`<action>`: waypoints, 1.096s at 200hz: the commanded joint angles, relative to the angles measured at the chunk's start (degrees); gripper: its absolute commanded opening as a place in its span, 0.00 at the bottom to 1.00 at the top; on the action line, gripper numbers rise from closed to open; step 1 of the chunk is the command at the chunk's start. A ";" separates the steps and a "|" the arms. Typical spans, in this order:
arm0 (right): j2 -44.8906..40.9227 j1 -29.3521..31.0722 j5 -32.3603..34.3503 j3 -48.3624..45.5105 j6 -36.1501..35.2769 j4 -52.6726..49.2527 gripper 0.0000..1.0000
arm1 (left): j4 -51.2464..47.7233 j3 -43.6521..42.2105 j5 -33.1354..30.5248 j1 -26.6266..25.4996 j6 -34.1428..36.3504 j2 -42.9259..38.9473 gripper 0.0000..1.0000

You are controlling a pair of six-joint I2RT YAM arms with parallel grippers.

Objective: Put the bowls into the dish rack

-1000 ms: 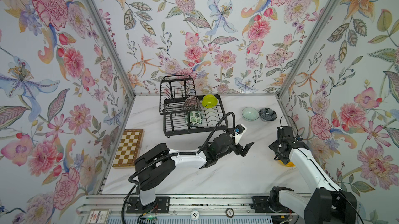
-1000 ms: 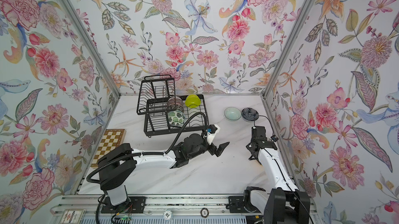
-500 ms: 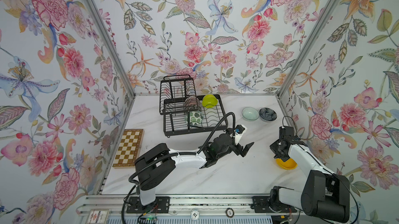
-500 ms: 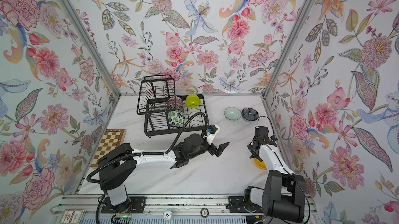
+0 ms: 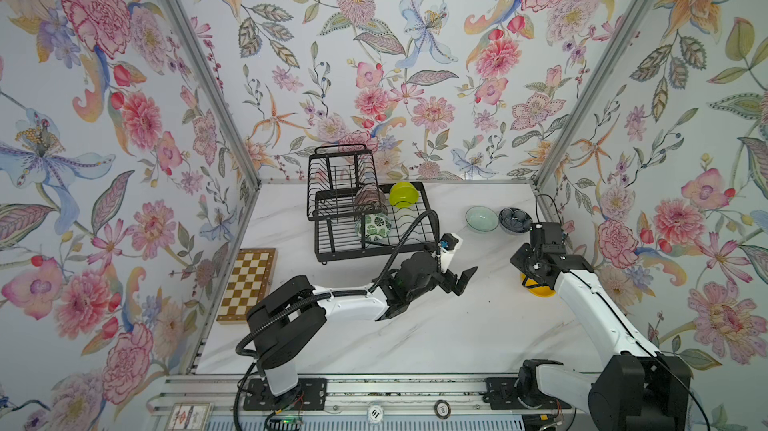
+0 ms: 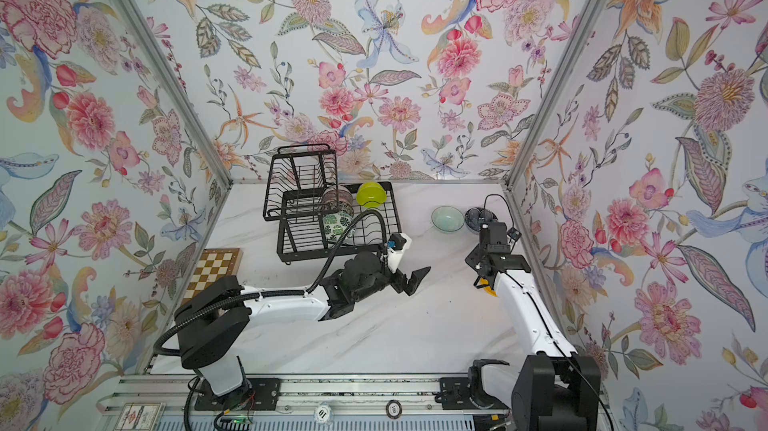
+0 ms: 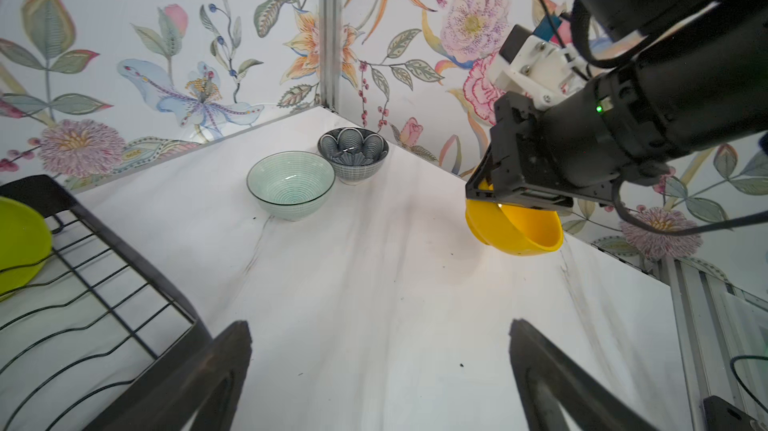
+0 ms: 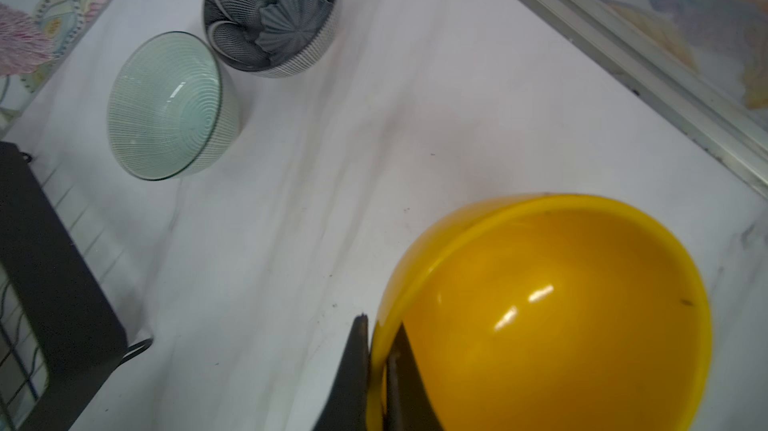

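Note:
Next, my right gripper sets the orange-yellow bowl down on the table just before the black dish rack's front corner [image 5: 442,276].
My right gripper [image 8: 377,327] is shut on the rim of the orange-yellow bowl [image 8: 561,316], one finger inside and one outside. In the left wrist view that bowl [image 7: 519,229] hangs tilted just over the table near the right wall. The pale celadon bowl [image 5: 481,218] and the dark blue patterned bowl [image 5: 514,220] stand side by side at the back right. The black dish rack [image 5: 332,256] holds the lime green bowl [image 5: 402,194], the green-leaf bowl [image 5: 372,226] and a pinkish dish. My left gripper [image 5: 462,279] stands open and empty in front of the rack.
A brown-and-cream chessboard [image 5: 248,281] lies by the left wall. Floral walls close the table in on three sides, with a metal rail [image 8: 623,55] close beside the held bowl. The left arm's cable [image 5: 409,233] loops across the rack's front edge.
My right gripper has shut on the orange-yellow bowl's rim and tipped it up, the wrist shifting a little toward the back. The left arm has moved a little to the left.

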 commanded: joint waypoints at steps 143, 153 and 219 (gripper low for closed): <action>30.97 33.89 -0.36 20.79 -5.36 -7.34 0.00 | 6.55 -30.30 -10.84 12.92 -17.86 -24.87 0.99; 32.31 34.72 -1.16 21.80 -5.27 -7.35 0.00 | 6.02 -31.01 -10.76 13.48 -18.48 -25.57 0.99; 37.49 38.89 -4.46 23.12 -4.46 -6.45 0.00 | 3.35 -34.75 -13.37 14.26 -19.85 -30.13 0.99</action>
